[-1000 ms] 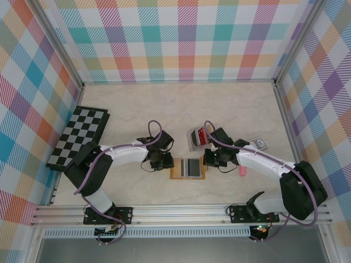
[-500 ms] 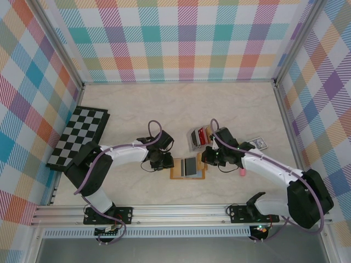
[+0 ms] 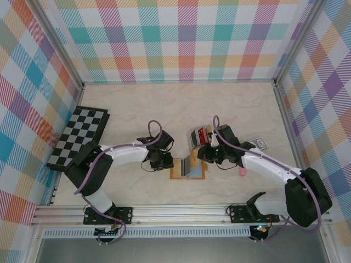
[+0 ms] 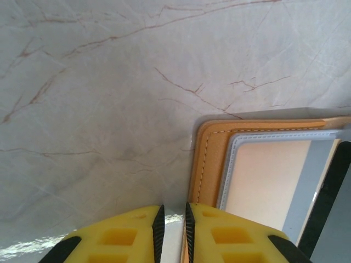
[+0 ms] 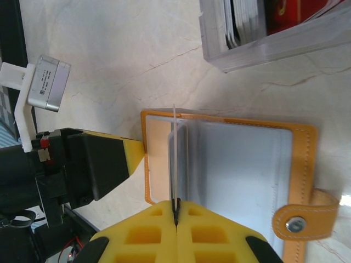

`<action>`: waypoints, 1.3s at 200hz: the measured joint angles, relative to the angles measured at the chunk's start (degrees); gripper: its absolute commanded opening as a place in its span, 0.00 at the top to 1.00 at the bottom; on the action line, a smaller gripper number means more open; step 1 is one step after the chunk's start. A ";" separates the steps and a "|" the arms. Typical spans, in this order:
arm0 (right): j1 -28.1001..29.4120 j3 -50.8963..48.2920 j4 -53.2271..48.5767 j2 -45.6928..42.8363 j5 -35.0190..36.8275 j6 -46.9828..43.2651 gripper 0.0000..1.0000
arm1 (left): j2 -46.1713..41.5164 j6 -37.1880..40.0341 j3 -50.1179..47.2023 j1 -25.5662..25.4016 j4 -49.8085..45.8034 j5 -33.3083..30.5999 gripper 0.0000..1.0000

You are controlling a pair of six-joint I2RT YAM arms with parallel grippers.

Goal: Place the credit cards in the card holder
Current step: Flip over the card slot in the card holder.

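Observation:
The card holder's orange edge barely reaches into the left gripper's slit, so the robot's left gripper will open and take the stitched border (image 4: pixel 202 170) deeper to steady the holder.
The orange-tan card holder (image 3: pixel 176 175) lies open on the table between the arms, its snap tab (image 5: pixel 296 222) out to one side. My right gripper (image 3: pixel 201 157) (image 5: pixel 175 211) is shut on a thin pale inner sleeve (image 5: pixel 174 159), which stands on edge above the holder (image 5: pixel 310 159). My left gripper (image 3: pixel 165 163) (image 4: pixel 173 219) is almost shut with a thin slit showing table; one finger rests on the holder's orange left edge (image 4: pixel 211 159). The credit cards (image 5: pixel 285 11) stand as red and pale edges in a clear rack (image 3: pixel 197 137) behind the holder.
A chessboard (image 3: pixel 77 137) lies at the far left. A pink cylinder (image 3: pixel 242 171) and a small dark-topped box (image 3: pixel 259 143) lie on either side of the right forearm. Checked walls close in three sides.
My right gripper has moved left over the holder. It has lifted the grey inner sleeve from lying flat to standing up. The left arm has not moved.

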 measured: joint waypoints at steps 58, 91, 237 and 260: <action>0.00 0.07 3.69 4.59 -3.37 1.18 0.94 | -0.22 -0.15 -0.02 0.00 0.07 -0.02 0.80; 0.00 0.83 5.29 5.49 -4.94 1.49 0.94 | -0.33 -0.33 -0.09 0.00 0.15 -0.02 0.81; 0.63 -0.81 7.02 8.31 -4.90 2.05 0.95 | -4.85 -3.48 -5.88 -1.60 9.60 -1.62 0.56; 1.22 -2.10 7.41 8.31 -4.48 2.01 0.95 | -4.81 -3.30 -5.92 -1.64 11.72 -0.72 0.56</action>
